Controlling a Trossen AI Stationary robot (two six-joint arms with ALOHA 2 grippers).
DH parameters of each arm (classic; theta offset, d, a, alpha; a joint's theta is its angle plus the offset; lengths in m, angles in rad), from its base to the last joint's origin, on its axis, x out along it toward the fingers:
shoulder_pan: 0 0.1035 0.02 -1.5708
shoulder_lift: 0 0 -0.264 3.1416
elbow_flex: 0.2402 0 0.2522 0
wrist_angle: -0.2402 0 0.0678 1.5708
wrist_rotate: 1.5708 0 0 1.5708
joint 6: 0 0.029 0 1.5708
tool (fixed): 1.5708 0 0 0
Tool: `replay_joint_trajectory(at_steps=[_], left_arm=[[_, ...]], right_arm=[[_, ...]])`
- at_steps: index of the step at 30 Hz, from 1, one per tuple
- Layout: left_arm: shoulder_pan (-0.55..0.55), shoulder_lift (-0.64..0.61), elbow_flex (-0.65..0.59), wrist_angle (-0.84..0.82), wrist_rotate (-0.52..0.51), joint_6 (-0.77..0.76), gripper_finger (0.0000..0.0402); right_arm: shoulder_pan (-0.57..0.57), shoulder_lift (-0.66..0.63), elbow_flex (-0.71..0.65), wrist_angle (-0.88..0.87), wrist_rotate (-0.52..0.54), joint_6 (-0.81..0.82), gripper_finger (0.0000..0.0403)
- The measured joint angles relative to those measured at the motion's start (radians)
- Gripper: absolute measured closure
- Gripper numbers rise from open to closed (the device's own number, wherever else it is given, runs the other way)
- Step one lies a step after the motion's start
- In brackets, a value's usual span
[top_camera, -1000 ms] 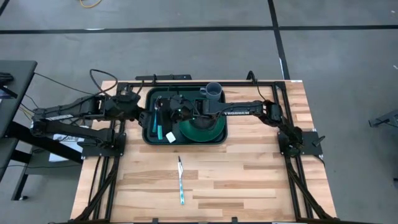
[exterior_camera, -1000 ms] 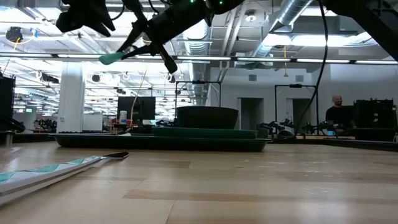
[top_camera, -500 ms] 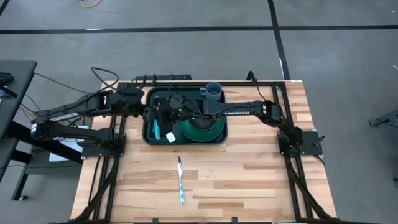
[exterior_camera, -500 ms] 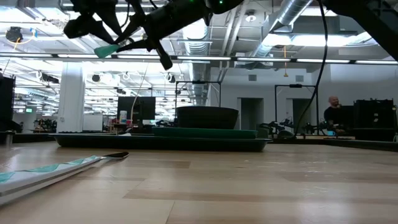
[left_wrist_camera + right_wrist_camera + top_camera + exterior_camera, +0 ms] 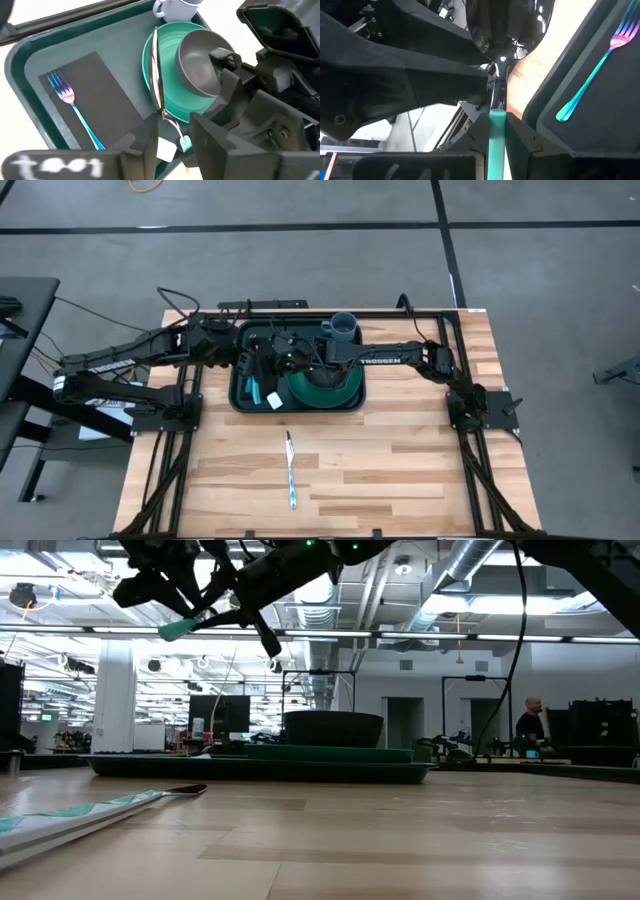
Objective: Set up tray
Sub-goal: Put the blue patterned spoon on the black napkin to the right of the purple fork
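Note:
The robot's right gripper pinches the spoon's teal handle below its neck, so next the left gripper closes on the thin neck (image 5: 172,121) before the right gripper opens.
The dark green tray (image 5: 240,406) holds a black napkin (image 5: 100,95) with a rainbow fork (image 5: 75,107), a green plate (image 5: 172,102) carrying a grey bowl (image 5: 200,65), and a cup (image 5: 343,327). My right gripper (image 5: 497,120) reaches in from the right and is shut on a spoon (image 5: 156,65) held above the tray's left half. My left gripper (image 5: 175,145) comes from the left. It is open, with its fingers on either side of the spoon's metal neck (image 5: 185,145). My right gripper pinches the spoon's teal handle just below the thin neck (image 5: 497,125) between its two fingers. The fingers come from the table's right, slant down and lie across the spoon. The spoon is lifted clear and tilted: bowl up toward the far edge, handle end (image 5: 178,630) lower and nearer. My left gripper has a finger (image 5: 147,142) close beside the spoon's metal neck; whether it touches, I cannot tell.
A knife (image 5: 290,470) with a teal handle lies on the bare wood in front of the tray. The two arms crowd each other above the tray's left side. A person (image 5: 530,720) moves about in the room far behind the table.
My left gripper has moved a little toward the table's right edge, closer to the held spoon. My right gripper has kept its place, still shut on the spoon.

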Motion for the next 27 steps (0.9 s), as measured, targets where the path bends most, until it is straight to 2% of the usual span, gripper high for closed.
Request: replay_joint_trajectory(at_steps=[7, 12, 15, 27], left_arm=[[0.029, -0.003, 0.000, -0.001, -0.007, 0.010, 0.0370], [0.032, -0.003, 0.000, 0.002, -0.028, 0.015, 0.0386], [0.032, -0.004, 0.000, 0.015, -0.034, 0.028, 0.0374], [0.032, -0.004, 0.000, 0.012, -0.064, 0.032, 0.0279]], right_arm=[[-0.004, 0.000, 0.000, 0.001, 0.003, 0.005, 0.0373], [-0.005, 0.000, 0.000, 0.004, 0.004, 0.004, 0.0373], [-0.006, 0.000, 0.000, 0.005, 0.004, 0.004, 0.0373], [-0.006, 0.000, 0.000, 0.001, 0.000, 0.001, 0.0373]])
